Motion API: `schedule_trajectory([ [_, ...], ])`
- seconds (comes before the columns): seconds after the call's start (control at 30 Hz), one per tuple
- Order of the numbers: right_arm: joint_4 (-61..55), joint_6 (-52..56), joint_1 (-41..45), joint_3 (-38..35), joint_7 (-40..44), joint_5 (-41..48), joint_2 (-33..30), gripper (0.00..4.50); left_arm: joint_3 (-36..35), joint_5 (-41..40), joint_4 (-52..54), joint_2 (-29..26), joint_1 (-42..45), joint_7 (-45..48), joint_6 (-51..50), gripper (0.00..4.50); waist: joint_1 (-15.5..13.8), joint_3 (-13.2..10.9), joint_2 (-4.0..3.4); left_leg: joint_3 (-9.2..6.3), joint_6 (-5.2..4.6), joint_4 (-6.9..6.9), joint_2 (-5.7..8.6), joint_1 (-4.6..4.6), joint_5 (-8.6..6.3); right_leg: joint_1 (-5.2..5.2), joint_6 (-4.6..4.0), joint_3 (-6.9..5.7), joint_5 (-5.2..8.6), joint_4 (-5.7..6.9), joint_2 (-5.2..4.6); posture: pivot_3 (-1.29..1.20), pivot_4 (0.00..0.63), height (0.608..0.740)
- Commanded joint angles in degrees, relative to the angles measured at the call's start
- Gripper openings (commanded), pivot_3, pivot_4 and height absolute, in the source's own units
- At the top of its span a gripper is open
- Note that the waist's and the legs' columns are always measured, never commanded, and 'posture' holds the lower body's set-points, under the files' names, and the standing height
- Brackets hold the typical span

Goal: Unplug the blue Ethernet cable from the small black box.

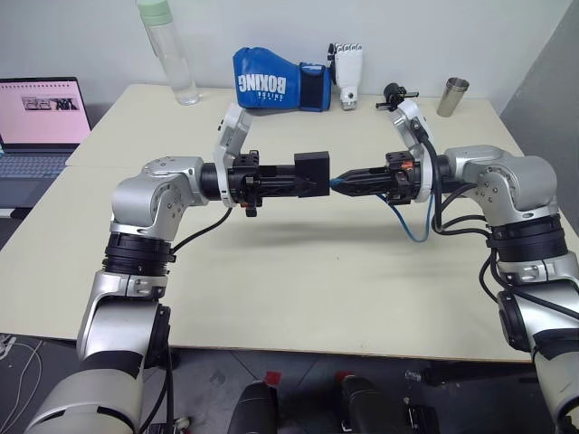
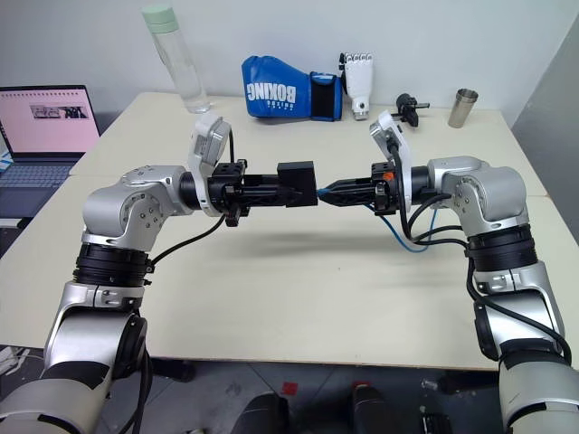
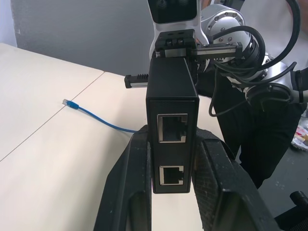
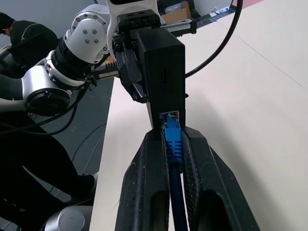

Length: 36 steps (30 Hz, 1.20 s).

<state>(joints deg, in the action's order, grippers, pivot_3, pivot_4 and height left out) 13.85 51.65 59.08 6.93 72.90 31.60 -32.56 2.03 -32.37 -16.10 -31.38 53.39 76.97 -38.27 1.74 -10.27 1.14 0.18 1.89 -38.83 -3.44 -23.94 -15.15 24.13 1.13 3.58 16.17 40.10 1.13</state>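
Note:
I will use my right gripper to set the plug of the blue Ethernet cable, now at the box's port, down on the bare table (image 1: 386, 227) near the cable's other plug.
My left gripper (image 1: 303, 185) holds the small black box (image 1: 312, 170) level in the air over the middle of the table, shut on its sides. In the left wrist view the box (image 3: 171, 110) shows two empty ports on the near face. My right gripper (image 4: 172, 134) faces it from the other side, shut on the blue boot of the blue Ethernet cable (image 4: 173, 144). The clear plug sits at a port on the box's far face (image 4: 161, 72). From the gripper the cable (image 1: 412, 226) hangs in a loop, and its free end (image 3: 72, 103) lies on the table.
Along the table's far edge stand a clear bottle (image 1: 172, 50), a blue boxing glove (image 1: 271, 80), a white robotic hand (image 1: 348, 72), a black knobbed gadget (image 1: 395, 93) and a steel cup (image 1: 452, 97). A laptop (image 1: 41, 122) sits off to the left.

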Motion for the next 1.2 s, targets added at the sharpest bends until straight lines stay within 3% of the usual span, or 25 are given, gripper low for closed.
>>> schedule_trajectory([
  [0.03, -0.8, 0.6, 1.4, -1.3, 0.7, 0.6, -1.4, 0.09, -0.4, -0.7, 2.6, -0.4, 0.2, 1.0, 0.1, 0.80, 0.0, 0.0, 0.00, 0.00, 0.00, 0.00, 0.00, 0.00, 0.00, 0.00, 0.00, 0.00, 0.00, 0.00, 0.00, 0.00, 0.150, 0.740],
  [0.3, 0.3, 0.9, -1.2, -1.4, 5.3, -0.7, -10.5, 0.09, -0.7, -0.5, 2.0, -1.7, 0.3, 1.3, 0.3, 0.80, -0.2, 0.0, 0.00, 0.00, 0.00, 0.00, 0.03, -0.01, 0.00, -0.01, 0.00, -0.01, 0.00, -0.03, -0.04, 0.00, 0.150, 0.740],
  [0.5, 0.5, 0.1, -2.0, -2.2, 3.6, -1.2, -10.6, 0.09, -0.3, -0.1, 1.2, -0.9, 1.0, 1.4, 0.8, 0.80, 0.2, 0.0, 0.00, 0.01, -0.01, 0.00, -0.01, 0.01, 0.00, 0.01, 0.00, 0.04, 0.00, -0.01, 0.05, 0.00, 0.150, 0.740],
  [0.57, 1.2, -2.4, -2.3, -2.2, 0.6, -3.1, -9.5, 0.09, -0.2, 0.0, 0.9, -0.7, 1.1, 1.4, 0.9, 0.80, 0.2, 0.0, 0.00, 0.00, -0.01, 0.02, -0.04, 0.01, 0.00, 0.02, 0.00, 0.03, 0.00, -0.01, 0.08, 0.00, 0.150, 0.740],
  [0.7, 7.9, -16.6, -6.2, 0.8, -17.7, -17.0, -5.9, 0.09, -0.3, 0.0, 0.9, -0.3, 0.9, 1.2, 1.2, 0.80, 0.1, 0.0, 0.05, 0.00, 0.00, 0.00, -0.04, 0.02, 0.00, -0.02, 0.00, 0.03, 0.00, -0.02, 0.06, 0.00, 0.150, 0.740],
  [0.83, 9.3, -23.2, -12.0, -0.2, -26.6, -22.0, -3.0, 0.09, -0.6, -0.1, 2.1, -0.3, 0.0, 0.8, 0.9, 0.80, -0.2, 0.0, 0.02, 0.02, 0.01, -0.01, 0.03, -0.07, 0.01, 0.02, 0.01, 0.02, 0.00, -0.03, -0.04, 0.00, 0.150, 0.740],
  [1.0, 9.2, -25.0, -16.1, -1.7, -32.2, -24.4, -0.9, 0.09, -1.0, -0.7, 3.4, -0.7, -0.8, 0.1, 0.1, 0.80, 0.0, 0.0, 0.01, 0.09, 0.17, 0.00, 0.04, -0.12, 0.10, 0.10, 0.01, 0.08, 0.00, -0.02, -0.09, 0.00, 0.150, 0.740],
  [1.2, 6.2, -16.5, -18.4, -4.2, -31.0, -20.2, 0.8, 0.09, -1.1, -1.2, 4.7, -0.9, -1.6, -0.4, -0.6, 0.80, 0.1, 0.0, 0.01, 0.07, 0.07, 0.01, 0.02, -0.02, 0.04, 0.03, 0.01, 0.09, 0.00, 0.01, -0.04, 0.00, 0.150, 0.740],
])
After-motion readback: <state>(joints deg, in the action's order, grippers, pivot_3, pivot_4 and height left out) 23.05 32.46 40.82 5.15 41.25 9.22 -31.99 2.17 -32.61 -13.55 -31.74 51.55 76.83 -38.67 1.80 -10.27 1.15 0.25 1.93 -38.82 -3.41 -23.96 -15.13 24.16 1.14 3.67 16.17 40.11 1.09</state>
